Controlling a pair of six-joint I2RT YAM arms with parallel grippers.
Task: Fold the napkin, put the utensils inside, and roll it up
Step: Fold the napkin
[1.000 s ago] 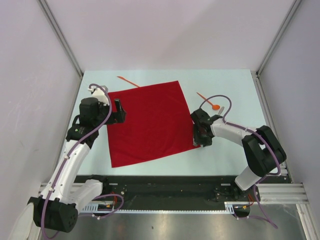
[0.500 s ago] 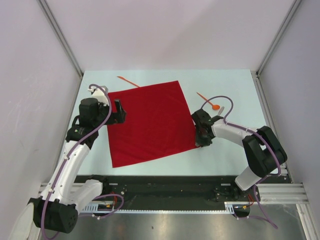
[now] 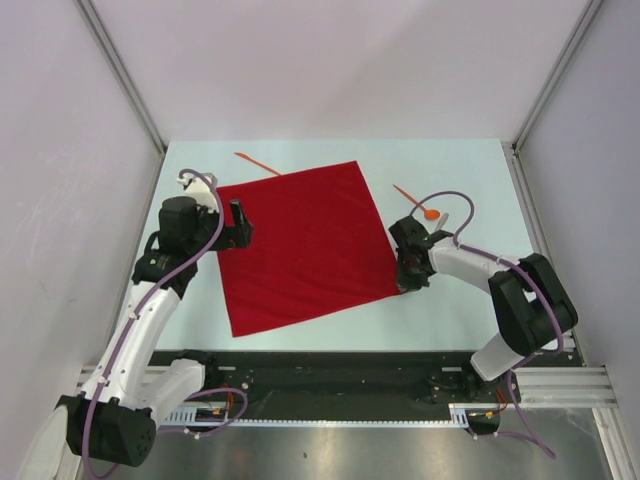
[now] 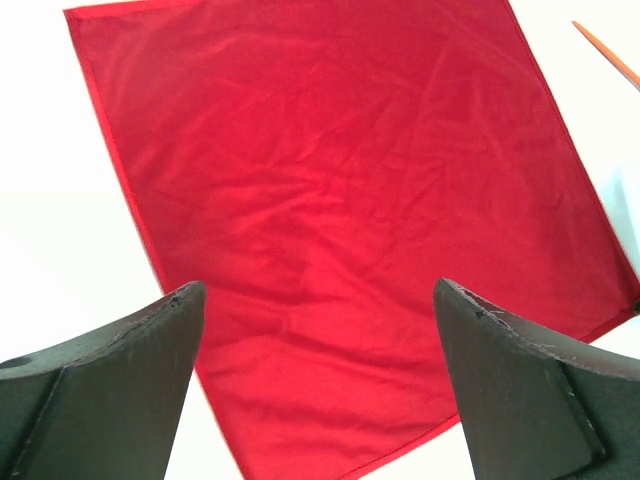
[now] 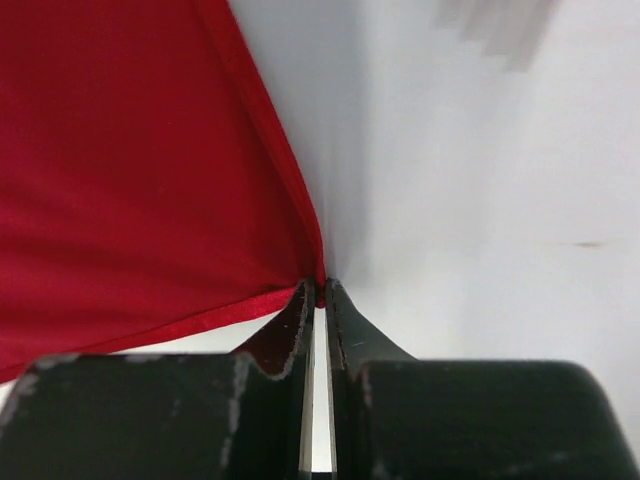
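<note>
My right gripper has the pinched corner. It will let go of it on the red napkin's diagonally opposite corner point(image 3: 231, 197), just beyond my left gripper.
The red napkin point(image 3: 305, 245) lies spread flat on the table. My right gripper point(image 3: 405, 283) is shut on its near right corner; in the right wrist view the jaws point(image 5: 320, 287) pinch the tip of the cloth point(image 5: 130, 180). My left gripper point(image 3: 238, 214) is open and empty over the napkin's left edge; the cloth point(image 4: 340, 200) fills the left wrist view between the fingers point(image 4: 318, 290). The orange knife-like stick point(image 3: 256, 162) lies just beyond the napkin's far edge and is out of the left wrist view point(image 4: 608, 53). The orange spoon point(image 3: 422, 206) lies right of the napkin. I cannot make out the fork.
The pale table point(image 3: 460, 320) is walled by white panels at the left, back and right. A purple cable point(image 3: 450, 200) loops over the spoon area. A blurred pale shape point(image 5: 495, 25) shows at the far edge of the right wrist view.
My right gripper has pulled the napkin's near right corner a little to the right, and the near left corner has slid that way too. The left arm has not moved.
</note>
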